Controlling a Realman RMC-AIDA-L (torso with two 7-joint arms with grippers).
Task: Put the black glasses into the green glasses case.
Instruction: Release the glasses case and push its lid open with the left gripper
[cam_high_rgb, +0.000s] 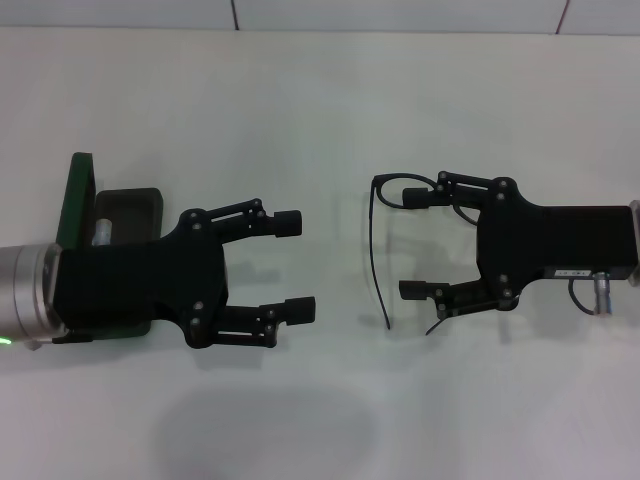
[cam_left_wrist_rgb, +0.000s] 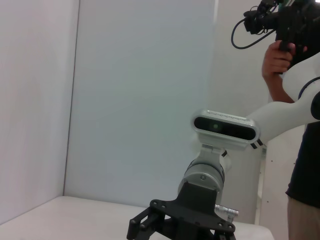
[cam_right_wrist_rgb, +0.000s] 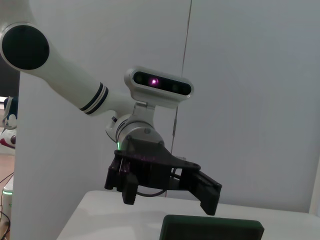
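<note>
Next, my left gripper should go to the middle of the upright lid (cam_high_rgb: 71, 236) on the green glasses case and close there.
The black glasses (cam_high_rgb: 376, 250) lie on the white table at centre right. One of their thin temple arms runs across just beyond the tips of my right gripper (cam_high_rgb: 414, 243), and the other shows by its near finger. The right gripper is open around them and its fingers are spread wide. The green glasses case (cam_high_rgb: 76, 198) stands open at the far left, with its lid upright and its dark base (cam_high_rgb: 135, 203) partly hidden under my left arm. My left gripper (cam_high_rgb: 296, 267) is open and empty, to the right of the case. The case lid's edge (cam_right_wrist_rgb: 212, 228) also shows in the right wrist view.
The white table (cam_high_rgb: 320, 110) reaches to a pale back wall. A person holding a camera (cam_left_wrist_rgb: 282, 20) stands beyond the right arm (cam_left_wrist_rgb: 202, 177) in the left wrist view. The left arm's gripper (cam_right_wrist_rgb: 167, 197) shows in the right wrist view.
</note>
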